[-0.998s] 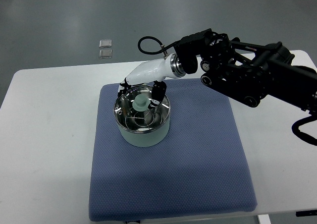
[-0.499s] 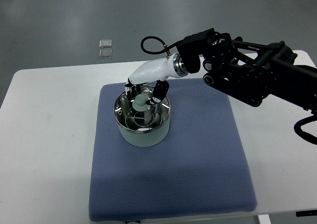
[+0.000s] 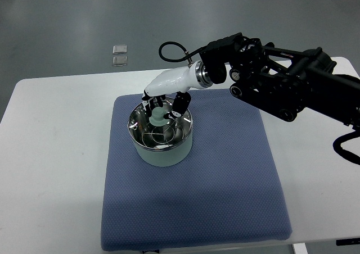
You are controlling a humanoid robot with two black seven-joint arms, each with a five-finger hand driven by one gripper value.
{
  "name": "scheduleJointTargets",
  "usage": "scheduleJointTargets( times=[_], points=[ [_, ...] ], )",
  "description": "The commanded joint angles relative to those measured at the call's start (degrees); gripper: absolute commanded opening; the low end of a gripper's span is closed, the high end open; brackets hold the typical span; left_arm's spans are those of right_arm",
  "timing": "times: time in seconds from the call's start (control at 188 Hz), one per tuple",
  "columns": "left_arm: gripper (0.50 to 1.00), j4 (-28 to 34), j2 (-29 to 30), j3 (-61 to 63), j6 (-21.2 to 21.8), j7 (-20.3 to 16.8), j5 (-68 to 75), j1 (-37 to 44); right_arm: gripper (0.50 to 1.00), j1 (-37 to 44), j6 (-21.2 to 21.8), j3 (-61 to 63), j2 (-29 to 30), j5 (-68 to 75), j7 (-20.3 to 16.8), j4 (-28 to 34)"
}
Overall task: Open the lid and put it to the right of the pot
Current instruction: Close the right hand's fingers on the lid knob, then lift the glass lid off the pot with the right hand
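Observation:
I should release the glass lid from my right gripper on the bare blue mat [image 3: 230, 129] beside the pot, near my forearm.
A pale green pot [image 3: 164, 155] with a shiny steel rim stands on the blue mat [image 3: 225, 181], left of the mat's middle. A glass lid [image 3: 161, 134] with a light green knob [image 3: 158, 117] sits on the pot. My right hand [image 3: 163, 109], white with dark fingertips, reaches in from the right on a black arm and hangs over the lid. Its fingers are curled around the knob from both sides. The lid looks seated on the rim. The left arm does not show.
The mat lies on a white table [image 3: 50, 153]. To the right of the pot the mat is bare cloth. Two small clear squares [image 3: 120, 55] lie on the grey floor beyond the table's far edge.
The right hand's fingers were spread above the lid and have drawn in around the knob. The hand shifted slightly right. The pot has not moved.

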Motion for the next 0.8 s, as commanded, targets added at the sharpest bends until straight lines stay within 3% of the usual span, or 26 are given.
scheduleJointTargets(
  times=[0.0,0.509,0.796],
  points=[
    [1.0,0.0,0.0,0.0,0.0,0.0,0.0,0.0,0.519,-0.07,0.0,-0.09,-0.08,0.0,0.0,0.0],
    [1.0,0.0,0.0,0.0,0.0,0.0,0.0,0.0,0.5,-0.51,-0.35,0.97,-0.52,0.97,0.35,-0.09],
    [1.0,0.0,0.0,0.0,0.0,0.0,0.0,0.0,0.5,-0.94,-0.44,1.5,-1.83,1.49,2.55,-0.09]
  ],
)
